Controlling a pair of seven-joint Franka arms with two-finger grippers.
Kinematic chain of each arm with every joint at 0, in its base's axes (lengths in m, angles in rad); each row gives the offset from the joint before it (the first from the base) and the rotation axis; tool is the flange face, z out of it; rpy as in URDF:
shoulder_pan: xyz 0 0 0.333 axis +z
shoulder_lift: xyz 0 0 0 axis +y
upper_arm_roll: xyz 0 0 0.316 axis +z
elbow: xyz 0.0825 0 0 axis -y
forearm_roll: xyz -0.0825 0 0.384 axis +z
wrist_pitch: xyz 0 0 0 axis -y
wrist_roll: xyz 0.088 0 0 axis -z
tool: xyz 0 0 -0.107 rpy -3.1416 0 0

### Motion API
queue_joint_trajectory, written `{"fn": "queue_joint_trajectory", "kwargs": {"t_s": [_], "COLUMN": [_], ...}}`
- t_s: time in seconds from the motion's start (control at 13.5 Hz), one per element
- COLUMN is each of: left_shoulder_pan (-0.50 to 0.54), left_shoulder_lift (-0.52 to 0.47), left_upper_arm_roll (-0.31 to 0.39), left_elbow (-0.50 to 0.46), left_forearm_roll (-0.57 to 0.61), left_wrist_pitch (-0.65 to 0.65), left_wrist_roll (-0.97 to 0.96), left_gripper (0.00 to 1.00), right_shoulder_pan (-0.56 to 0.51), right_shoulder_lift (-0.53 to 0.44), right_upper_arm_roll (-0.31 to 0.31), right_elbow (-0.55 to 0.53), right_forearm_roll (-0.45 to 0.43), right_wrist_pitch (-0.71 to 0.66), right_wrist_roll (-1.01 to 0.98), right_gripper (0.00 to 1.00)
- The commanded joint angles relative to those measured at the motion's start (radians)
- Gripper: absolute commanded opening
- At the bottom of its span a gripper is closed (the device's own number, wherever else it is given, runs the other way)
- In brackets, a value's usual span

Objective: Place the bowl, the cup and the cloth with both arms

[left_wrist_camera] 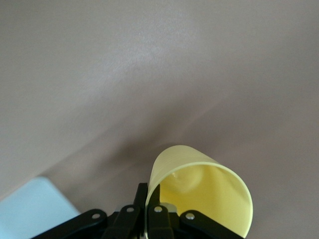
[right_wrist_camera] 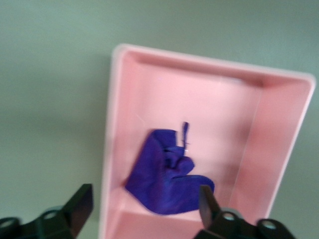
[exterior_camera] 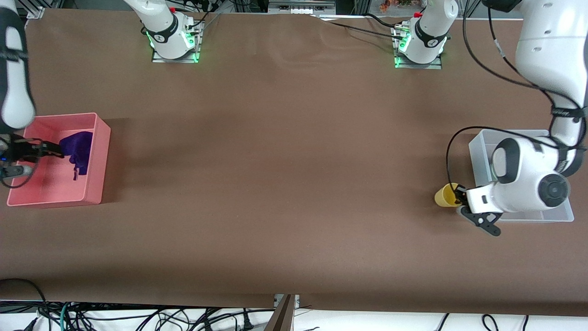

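Note:
The yellow cup, now held just beside the white bin, will be let go by my left gripper inside the white bin [exterior_camera: 508, 169], close to the bin's side that faces the pink bin.
The yellow cup [exterior_camera: 443, 195] is pinched at its rim by my left gripper [exterior_camera: 459, 196], over the table just beside the white bin [exterior_camera: 480, 151]. In the left wrist view the gripper [left_wrist_camera: 149, 199] is shut on the cup [left_wrist_camera: 204, 191], one finger inside the wall and one outside. The purple cloth [exterior_camera: 78, 148] lies in the pink bin [exterior_camera: 98, 156] at the right arm's end of the table. My right gripper [exterior_camera: 59, 149] is open and empty over that bin. In the right wrist view the gripper [right_wrist_camera: 144, 201] hangs above the cloth [right_wrist_camera: 167, 184]. The bowl is hidden.
The left arm's wrist covers most of the white bin, whose corner shows in the left wrist view [left_wrist_camera: 35, 209]. The pink bin's walls [right_wrist_camera: 279, 149] surround the cloth. The brown table [exterior_camera: 285, 174] stretches between the two bins.

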Motion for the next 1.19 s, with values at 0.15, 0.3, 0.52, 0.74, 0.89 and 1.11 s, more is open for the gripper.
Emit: {"fn": "queue_joint_trajectory", "kwargs": {"t_s": [0.15,0.3,0.52,0.74,0.89,1.11], "left_shoulder_pan": [0.117,0.206,0.281,0.304,0.318,0.312], "left_shoulder_lift": [-0.192,-0.196,-0.188,-0.155,-0.134,-0.176], "left_upper_arm_roll": [0.012,0.01,0.01,0.01,0.009,0.001], "left_elbow": [-0.026,-0.047,-0.171,-0.234,-0.234,-0.216], "left_forearm_roll": [0.046,0.099,0.117,0.131,0.131,0.131], "left_wrist_pitch": [-0.283,-0.283,-0.08,0.104,0.122,0.05], "left_wrist_roll": [0.138,0.243,0.291,0.295,0.303,0.305], "left_gripper": [0.0,0.0,0.0,0.0,0.36,1.0], "right_shoulder_pan": [0.038,0.038,0.038,0.038,0.038,0.038], "right_shoulder_lift": [-0.082,-0.145,-0.169,-0.172,-0.173,-0.187], "right_upper_arm_roll": [0.145,0.226,0.3,0.292,0.286,0.295], "right_elbow": [0.197,0.195,0.195,0.201,0.201,0.201], "right_forearm_roll": [-0.029,-0.031,-0.018,-0.025,-0.026,-0.078], "right_wrist_pitch": [-0.312,-0.335,-0.388,-0.356,-0.322,-0.296], "right_wrist_roll": [0.291,0.431,0.56,0.553,0.551,0.554], "right_gripper": [1.0,1.0,1.0,1.0,1.0,1.0]}}
